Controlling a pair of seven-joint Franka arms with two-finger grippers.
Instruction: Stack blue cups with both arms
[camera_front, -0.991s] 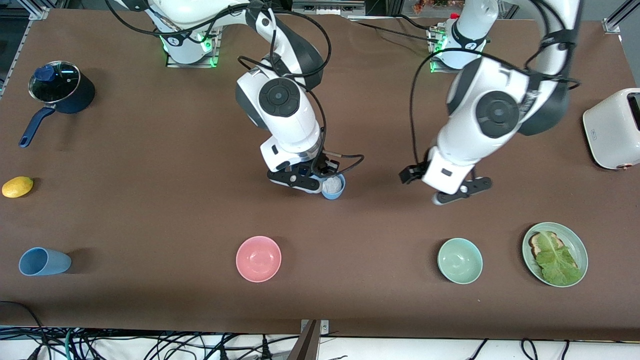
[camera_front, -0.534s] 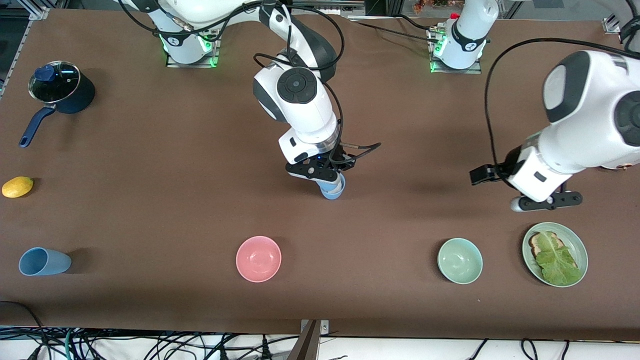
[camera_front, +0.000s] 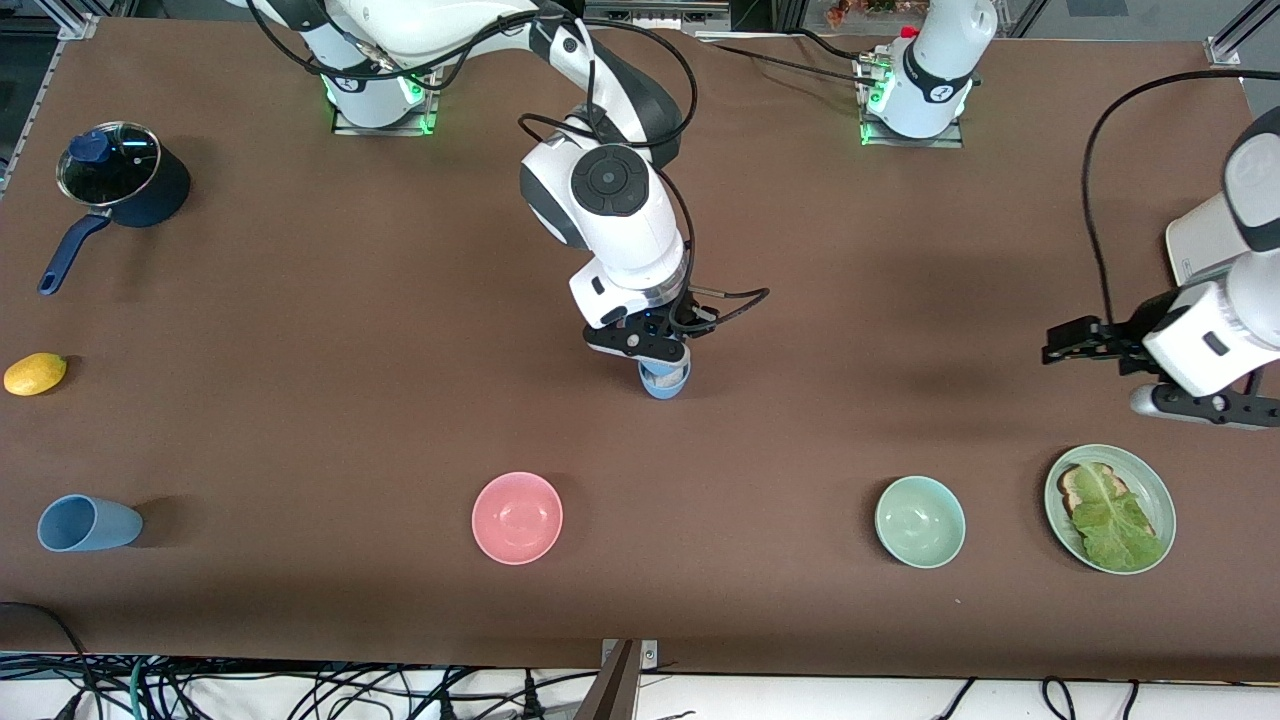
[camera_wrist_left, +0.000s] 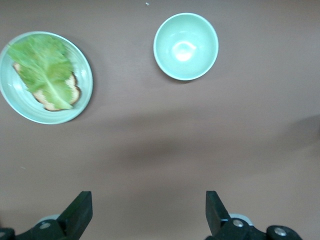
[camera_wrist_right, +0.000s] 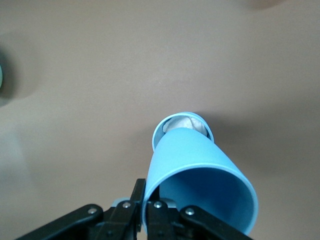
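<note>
Next, I let go of the light-blue cup, now tilted above the upright one, with my right gripper inside the upright blue cup (camera_front: 665, 378) (camera_wrist_right: 184, 128) that has something white in it.
My right gripper (camera_front: 648, 352) is shut on the rim of a light-blue cup (camera_wrist_right: 200, 172), one finger inside the wall and one outside. It holds this cup tilted right above a second blue cup (camera_wrist_right: 183, 125) that stands upright mid-table (camera_front: 661, 389) with something white inside. The held cup's bottom sits at the standing cup's mouth. A third blue cup (camera_front: 88, 523) stands upright near the front edge at the right arm's end. My left gripper (camera_front: 1198, 406) is open and empty (camera_wrist_left: 147, 216), over bare table between the toaster and the lettuce plate.
A pink bowl (camera_front: 517, 517), a green bowl (camera_front: 920, 521) and a green plate (camera_front: 1160, 490) with toast and lettuce lie nearer the camera. A white toaster (camera_front: 1195, 255) stands at the left arm's end. A dark-blue saucepan (camera_front: 125, 180) and a lemon (camera_front: 35, 373) are at the right arm's end.
My left arm has swung away from the middle toward its own end of the table. My right gripper has shifted sideways and brought the held cup over the standing cup.
</note>
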